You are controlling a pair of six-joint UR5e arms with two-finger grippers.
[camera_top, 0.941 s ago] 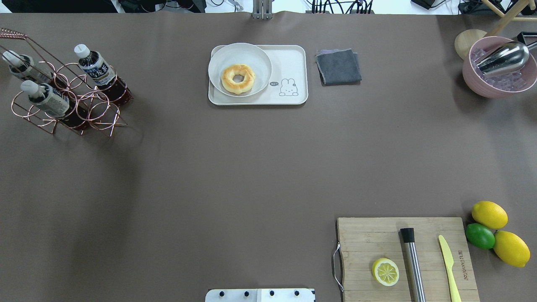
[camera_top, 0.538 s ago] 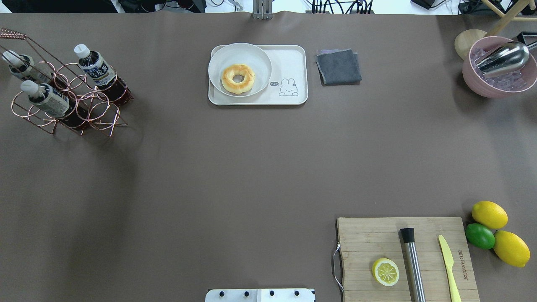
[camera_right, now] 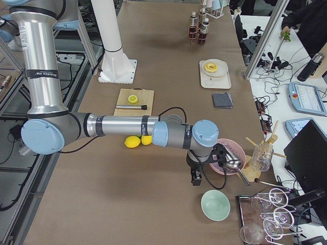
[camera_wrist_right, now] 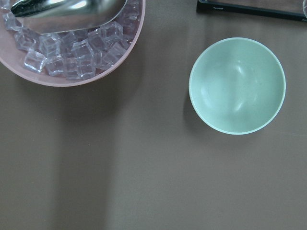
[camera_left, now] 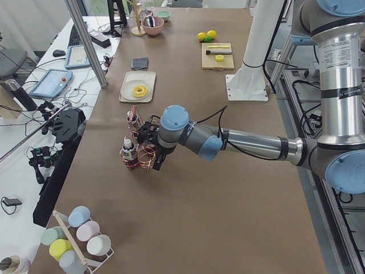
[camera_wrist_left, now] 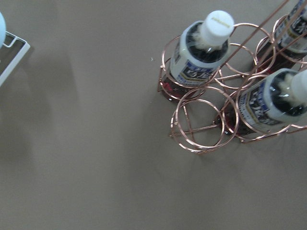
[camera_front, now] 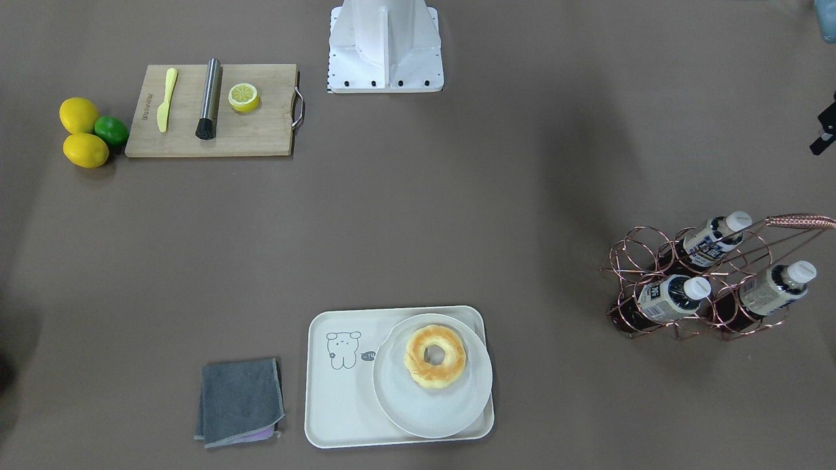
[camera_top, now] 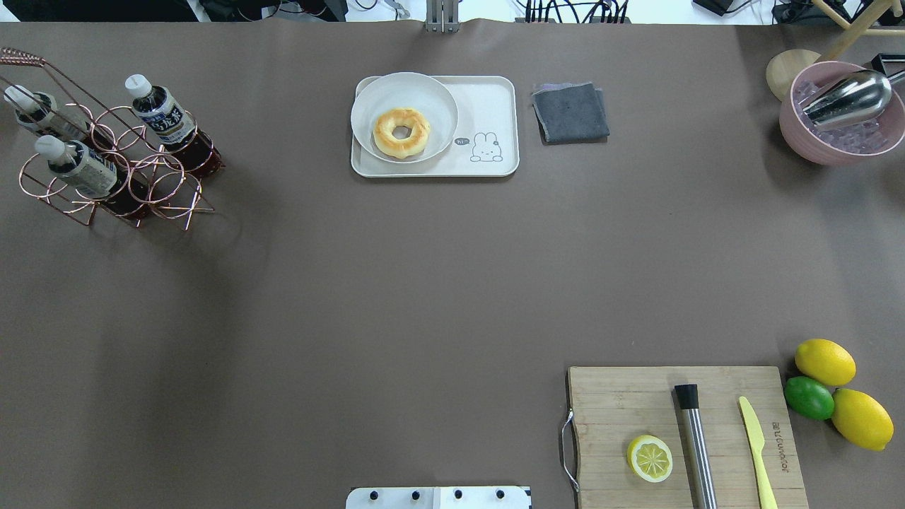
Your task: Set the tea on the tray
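Note:
The white cap [camera_front: 739, 220] [camera_wrist_left: 301, 87] of the near-side tea bottle, which sits between two empty rings of the copper wire rack, should be grabbed next by my left gripper.
Three tea bottles [camera_top: 161, 113] with white caps and navy-and-white labels stand in a copper wire rack [camera_top: 113, 177] at the far left. They also show in the left wrist view [camera_wrist_left: 204, 50] and the front view [camera_front: 669, 294]. The cream tray [camera_top: 488, 106] with the cartoon drawing lies at the far middle, and a round white plate [camera_top: 431, 95] with a doughnut [camera_top: 401, 132] covers its left part. My left gripper [camera_left: 155, 162] hangs beside the rack; I cannot tell if it is open or shut. My right gripper [camera_right: 195, 177] is by the pink bowl; its state is also unclear.
A grey cloth [camera_top: 570, 113] lies right of the tray. A pink bowl of ice with a metal scoop [camera_top: 841, 113] is at the far right, with a green bowl [camera_wrist_right: 237, 85] near it. A cutting board [camera_top: 686, 438] holds a lemon half, muddler and knife, with lemons and a lime [camera_top: 824, 362] beside it.

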